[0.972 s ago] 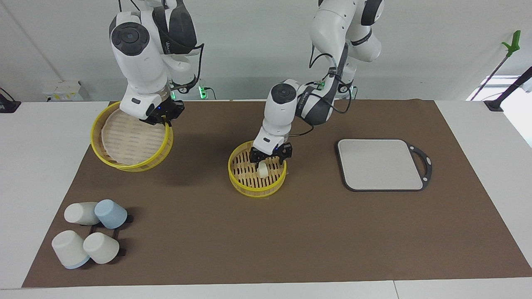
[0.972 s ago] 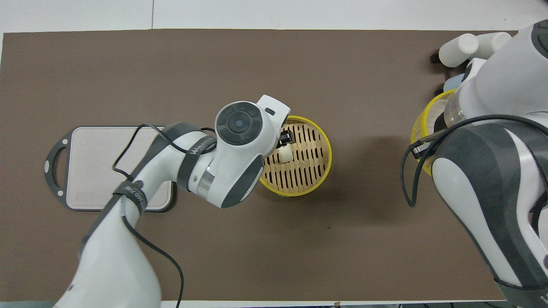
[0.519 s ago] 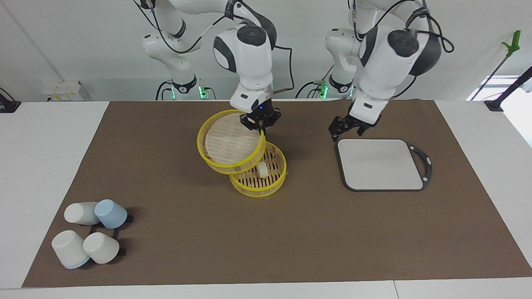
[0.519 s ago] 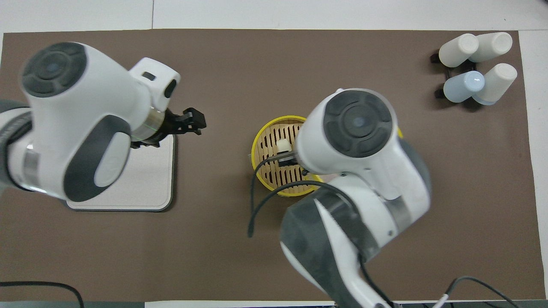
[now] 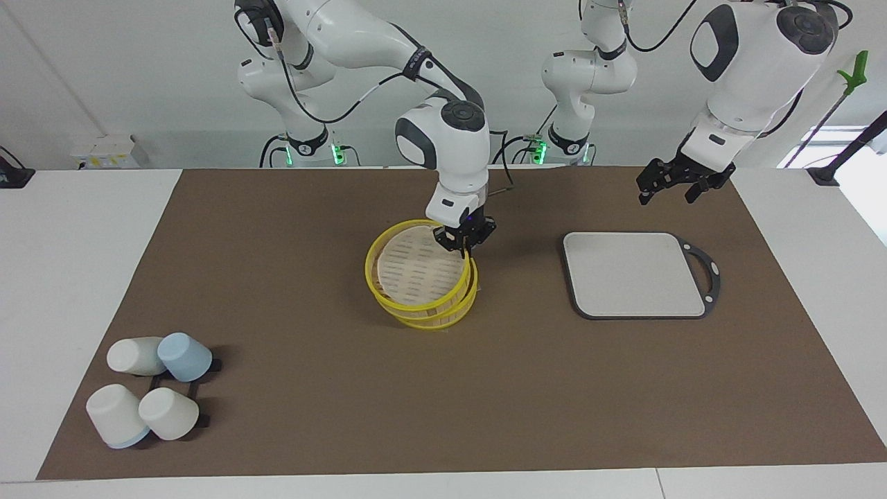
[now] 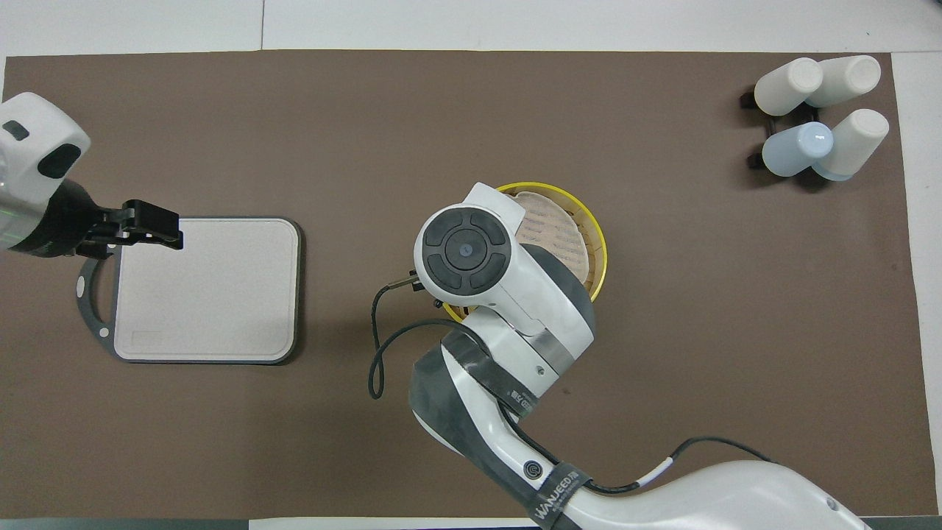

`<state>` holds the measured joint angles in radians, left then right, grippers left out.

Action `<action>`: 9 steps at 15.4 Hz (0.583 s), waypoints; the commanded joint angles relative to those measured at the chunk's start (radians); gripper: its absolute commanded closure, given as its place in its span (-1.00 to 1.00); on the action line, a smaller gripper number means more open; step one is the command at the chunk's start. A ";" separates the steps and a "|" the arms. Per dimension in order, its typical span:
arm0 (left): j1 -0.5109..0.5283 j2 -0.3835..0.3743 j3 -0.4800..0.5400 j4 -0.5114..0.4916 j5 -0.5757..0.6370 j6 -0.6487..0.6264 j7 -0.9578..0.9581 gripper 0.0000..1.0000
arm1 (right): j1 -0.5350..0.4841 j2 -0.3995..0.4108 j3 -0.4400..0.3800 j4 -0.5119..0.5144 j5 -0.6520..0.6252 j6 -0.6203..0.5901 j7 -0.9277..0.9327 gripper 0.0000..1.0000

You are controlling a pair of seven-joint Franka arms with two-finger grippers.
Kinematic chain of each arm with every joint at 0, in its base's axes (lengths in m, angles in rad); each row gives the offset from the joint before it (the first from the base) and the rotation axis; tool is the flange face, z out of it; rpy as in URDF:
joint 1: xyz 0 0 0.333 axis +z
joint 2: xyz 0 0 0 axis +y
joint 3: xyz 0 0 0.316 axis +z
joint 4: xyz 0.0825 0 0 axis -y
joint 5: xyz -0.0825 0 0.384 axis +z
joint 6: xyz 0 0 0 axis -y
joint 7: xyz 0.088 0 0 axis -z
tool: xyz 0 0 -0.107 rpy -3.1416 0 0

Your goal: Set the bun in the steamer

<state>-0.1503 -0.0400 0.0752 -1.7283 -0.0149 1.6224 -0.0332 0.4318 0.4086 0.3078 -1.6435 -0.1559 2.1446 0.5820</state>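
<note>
My right gripper is to let go of the upper level squarely on top of the lower level [image 6: 500,263] in the middle of the mat.
The steamer's paper-lined upper tier [image 5: 414,267] lies slightly tilted on top of the lower tier [image 5: 443,317] in the middle of the mat. My right gripper [image 5: 463,242] is shut on the upper tier's yellow rim, at the edge nearer to the grey board. The bun is hidden under the upper tier. In the overhead view the right arm's wrist covers the gripper and part of the steamer [image 6: 585,221]. My left gripper [image 5: 675,184] is open and empty, raised over the mat by the grey board's corner; it also shows in the overhead view [image 6: 151,224].
A grey board with a black rim [image 5: 634,274] lies toward the left arm's end; it also shows in the overhead view [image 6: 206,291]. Several white and blue cups [image 5: 149,391] lie on a rack at the right arm's end, farther from the robots [image 6: 817,110].
My right gripper carried the upper tier from the right arm's end over the lower tier and lowered it, covering the bun. My left gripper left the bun there and rose toward its end.
</note>
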 commanded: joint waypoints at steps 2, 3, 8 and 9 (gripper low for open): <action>0.009 -0.035 -0.012 -0.023 0.029 -0.019 0.035 -1.00 | 0.034 0.025 -0.001 0.019 -0.016 0.035 0.077 1.00; 0.014 -0.043 -0.012 -0.020 0.029 -0.022 0.039 -1.00 | 0.039 0.036 -0.001 0.019 -0.016 0.050 0.094 1.00; 0.031 -0.060 -0.008 -0.007 0.062 -0.042 0.107 -1.00 | 0.056 0.049 -0.001 -0.022 -0.017 0.113 0.122 1.00; 0.032 -0.058 -0.008 0.012 0.062 -0.050 0.108 -1.00 | 0.051 0.047 -0.001 -0.033 -0.017 0.124 0.121 1.00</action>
<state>-0.1397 -0.0835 0.0737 -1.7270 0.0248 1.5951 0.0389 0.4725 0.4381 0.2974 -1.6503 -0.1852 2.1974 0.6631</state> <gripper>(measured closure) 0.000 0.907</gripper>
